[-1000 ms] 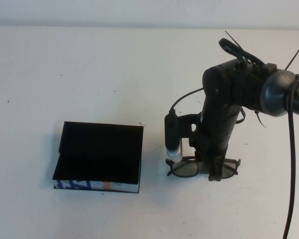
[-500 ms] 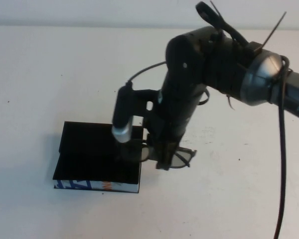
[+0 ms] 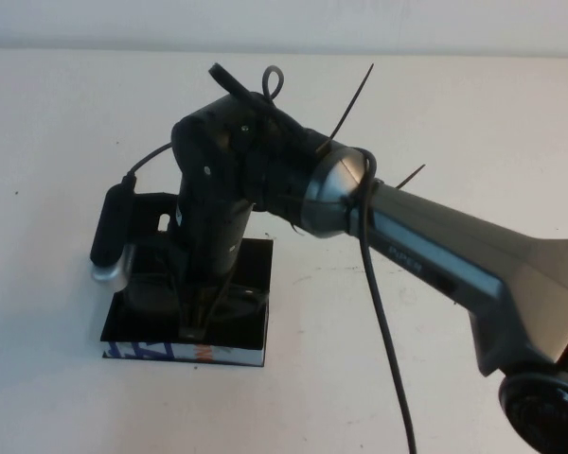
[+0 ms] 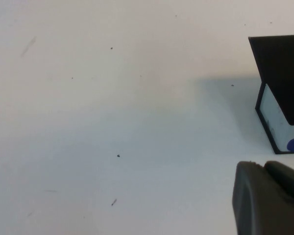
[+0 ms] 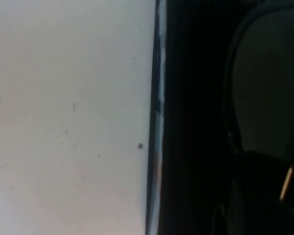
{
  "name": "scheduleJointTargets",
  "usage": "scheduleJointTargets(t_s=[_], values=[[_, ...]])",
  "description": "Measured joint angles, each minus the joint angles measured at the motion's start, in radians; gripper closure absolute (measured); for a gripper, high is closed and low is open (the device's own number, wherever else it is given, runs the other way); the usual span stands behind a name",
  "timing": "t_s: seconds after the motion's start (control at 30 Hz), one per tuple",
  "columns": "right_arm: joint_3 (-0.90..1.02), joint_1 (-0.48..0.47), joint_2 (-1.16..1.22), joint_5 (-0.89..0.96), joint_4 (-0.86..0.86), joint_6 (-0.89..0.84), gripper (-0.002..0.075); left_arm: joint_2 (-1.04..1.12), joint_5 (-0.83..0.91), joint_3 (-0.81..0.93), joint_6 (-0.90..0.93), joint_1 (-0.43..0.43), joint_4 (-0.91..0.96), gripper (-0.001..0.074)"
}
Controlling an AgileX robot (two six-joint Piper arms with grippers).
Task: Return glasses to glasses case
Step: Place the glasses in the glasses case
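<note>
I need to use my right gripper to set the glasses, now still held low over the open case, down on the black lining (image 3: 191, 323) (image 5: 223, 147) just behind the printed side of the case.
The glasses case (image 3: 249, 331) lies open at the left of the table, its blue, white and orange side (image 3: 170, 351) facing me. My right gripper (image 3: 195, 320) reaches down into it from the right, shut on the black-framed glasses (image 3: 150, 296), which sit low over the black lining. In the right wrist view a lens (image 5: 264, 83) shows against the case's dark inside (image 5: 191, 122). My left gripper (image 4: 267, 169) shows only in the left wrist view, shut and empty, near the table, with a corner of the case (image 4: 279, 68) beyond it.
The white table (image 3: 407, 142) stretches all round the case. The right arm (image 3: 435, 255) crosses the table from the lower right, with a black cable (image 3: 383, 322) hanging along it. A back wall edge (image 3: 284, 47) runs along the far side.
My right gripper has carried the glasses left from the table's middle right to above and into the open case. The case has not moved.
</note>
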Motion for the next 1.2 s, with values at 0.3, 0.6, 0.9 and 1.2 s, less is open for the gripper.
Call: scheduleJointTargets(t_s=[0.3, 0.6, 0.9, 1.2], values=[[-0.040, 0.022, 0.024, 0.002, -0.034, 0.024, 0.0672, 0.000, 0.000, 0.000, 0.000, 0.000, 0.000, 0.0738], [-0.045, 0.031, 0.033, 0.003, -0.068, 0.056, 0.0672, 0.000, 0.000, 0.000, 0.000, 0.000, 0.000, 0.0738], [-0.045, 0.039, 0.056, 0.003, -0.075, 0.074, 0.0672, 0.000, 0.000, 0.000, 0.000, 0.000, 0.000, 0.0738], [-0.045, 0.046, 0.076, 0.003, -0.073, 0.074, 0.0672, 0.000, 0.000, 0.000, 0.000, 0.000, 0.000, 0.0738]])
